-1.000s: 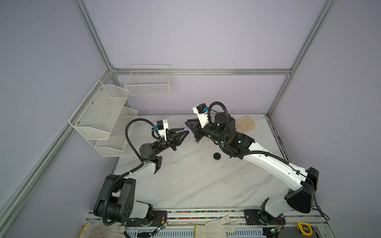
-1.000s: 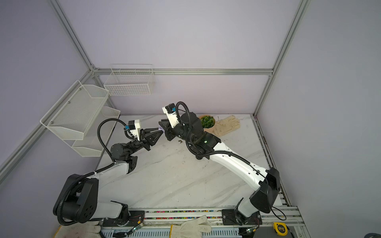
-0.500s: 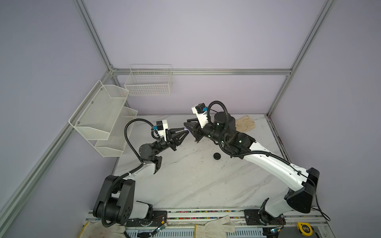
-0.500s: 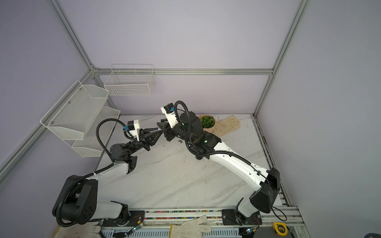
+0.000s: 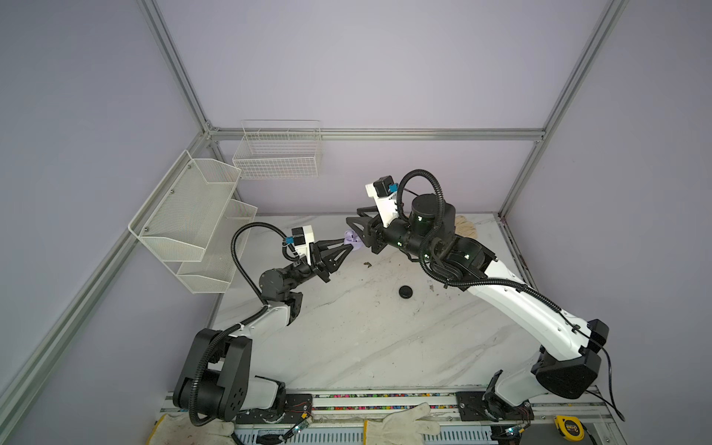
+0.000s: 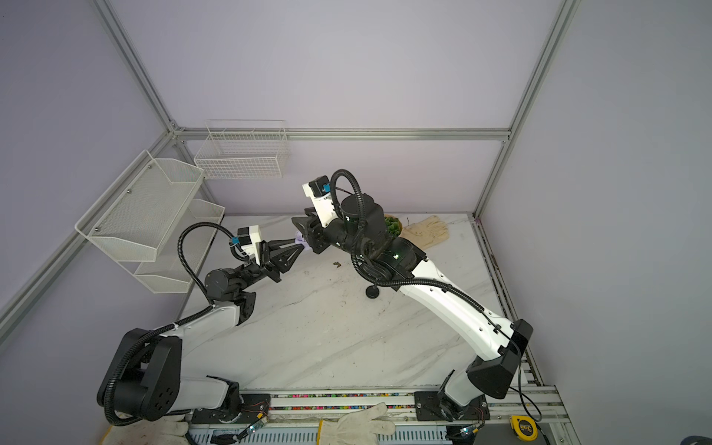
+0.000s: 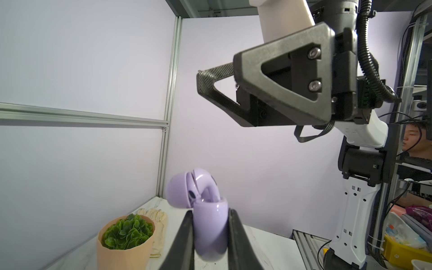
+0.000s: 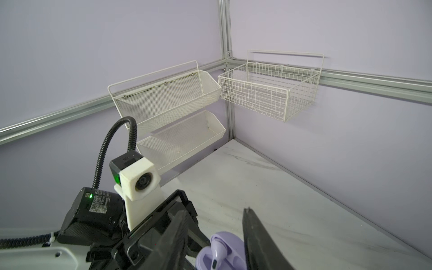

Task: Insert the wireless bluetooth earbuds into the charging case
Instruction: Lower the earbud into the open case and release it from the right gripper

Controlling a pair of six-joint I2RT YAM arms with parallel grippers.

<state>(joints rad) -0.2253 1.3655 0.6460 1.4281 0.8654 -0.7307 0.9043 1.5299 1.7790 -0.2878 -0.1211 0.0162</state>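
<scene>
I can see the earbud sticking up crooked from the open case, so I need to close my right gripper on the earbud and push it into its slot (image 8: 235, 259) before shutting the lid.
My left gripper (image 5: 348, 244) (image 6: 302, 244) (image 7: 210, 211) is shut on a pale lilac charging case (image 5: 352, 240) (image 6: 300, 239) (image 7: 210, 222), held above the table's far side with its lid (image 7: 178, 189) swung open. In the right wrist view a lilac earbud (image 8: 218, 253) stands in the case (image 8: 233, 243), stem down. My right gripper (image 5: 353, 215) (image 6: 299, 215) (image 8: 215, 210) hovers just over the case, open, its fingers apart on either side of the earbud and not touching it. No other earbuds are in view.
A closed round black case (image 5: 405, 292) (image 6: 372, 292) lies mid-table, with a small brown debris bit (image 5: 367, 264) near it. A potted plant (image 6: 392, 225) (image 7: 127, 231) and a glove (image 6: 427, 231) sit at the back. Mesh shelves (image 5: 192, 215) and a wire basket (image 5: 277, 154) hang on the walls.
My right gripper's jaws have parted at the case, and the lilac earbud now stands free in it. The left gripper has kept its hold and barely moved.
</scene>
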